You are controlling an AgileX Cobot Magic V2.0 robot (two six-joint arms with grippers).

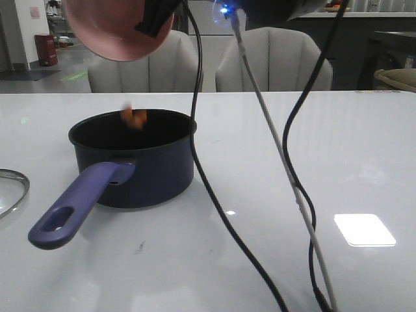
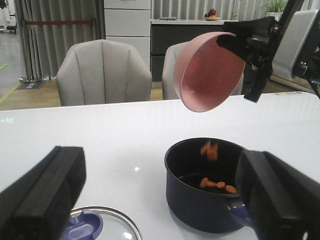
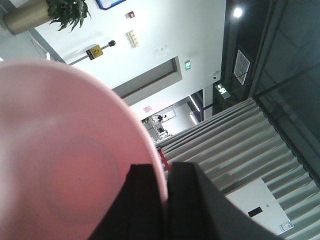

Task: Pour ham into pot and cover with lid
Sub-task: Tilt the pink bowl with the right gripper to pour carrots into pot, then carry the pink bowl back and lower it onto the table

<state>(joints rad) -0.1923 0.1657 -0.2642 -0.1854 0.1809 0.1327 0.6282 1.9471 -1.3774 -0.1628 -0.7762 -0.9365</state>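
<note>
The pink bowl will go down from my right gripper onto the white table [image 1: 351, 185], just behind the bright patch of light.
The dark navy pot [image 1: 140, 172] stands on the white table, its purple-blue handle [image 1: 78, 205] pointing toward the front left. My right gripper [image 1: 156, 19] is shut on the rim of a pink bowl [image 1: 117, 29], tipped over above the pot; it also shows in the left wrist view [image 2: 207, 72] and the right wrist view [image 3: 65, 160]. Carrot slices [image 2: 209, 149] fall blurred into the pot [image 2: 210, 185], and several lie on its bottom [image 2: 217, 184]. The glass lid [image 1: 10, 192] lies at the left edge, its blue knob [image 2: 82, 227] up. My left gripper [image 2: 160, 200] is open above the lid.
Black and grey cables [image 1: 286, 162] hang down across the middle and right of the table. Two grey chairs [image 1: 214, 62] stand behind the far edge of the table. A bright light patch [image 1: 364, 229] lies on the table at the right.
</note>
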